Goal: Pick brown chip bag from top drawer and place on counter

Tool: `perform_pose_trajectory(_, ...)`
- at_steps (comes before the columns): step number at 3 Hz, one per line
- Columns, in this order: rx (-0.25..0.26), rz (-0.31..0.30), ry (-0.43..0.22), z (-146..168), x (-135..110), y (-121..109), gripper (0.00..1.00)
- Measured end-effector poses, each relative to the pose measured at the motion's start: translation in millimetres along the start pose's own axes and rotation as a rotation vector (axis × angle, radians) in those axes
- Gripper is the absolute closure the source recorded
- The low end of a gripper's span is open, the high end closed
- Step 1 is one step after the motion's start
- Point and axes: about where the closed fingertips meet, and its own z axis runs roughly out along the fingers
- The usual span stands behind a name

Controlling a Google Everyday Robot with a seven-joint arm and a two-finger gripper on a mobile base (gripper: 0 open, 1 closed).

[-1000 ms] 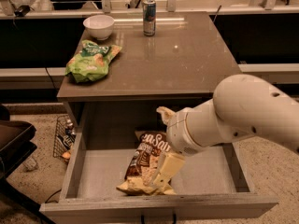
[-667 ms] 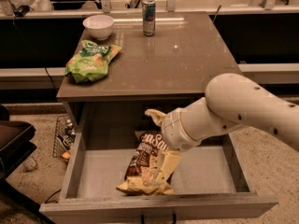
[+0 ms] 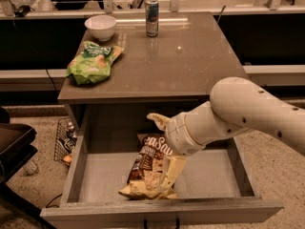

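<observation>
My gripper will close on the far half (image 3: 164, 150) of the brown chip bag, along the side that is closest to my gripper's wrist.
The brown chip bag (image 3: 148, 168) lies flat in the open top drawer (image 3: 209, 175), near its front middle, with white lettering facing up. My gripper (image 3: 163, 149) reaches down into the drawer from the right and sits right over the bag. Its jaws stand open, with one cream finger (image 3: 157, 120) behind the bag's far end and the other finger (image 3: 172, 173) down on the bag's right side. The wrist hides part of the bag. The counter (image 3: 190, 66) is the glossy grey-brown top above the drawer.
On the counter stand a green chip bag (image 3: 93, 62) at the left, a white bowl (image 3: 100, 26) at the back left and a can (image 3: 152, 17) at the back middle. A wire basket (image 3: 64, 140) sits on the floor left of the cabinet.
The arm swung a little to the left and back, and the gripper stays over the brown chip bag. The bag has not moved.
</observation>
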Motion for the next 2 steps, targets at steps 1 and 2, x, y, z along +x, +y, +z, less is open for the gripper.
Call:
perform_pose_trajectory(1,-0.008,-0.009,0.075,10,1,-4,0.0)
perform_pose_trajectory(2,-0.043,0.008,0.191,37,33,-27,0.0)
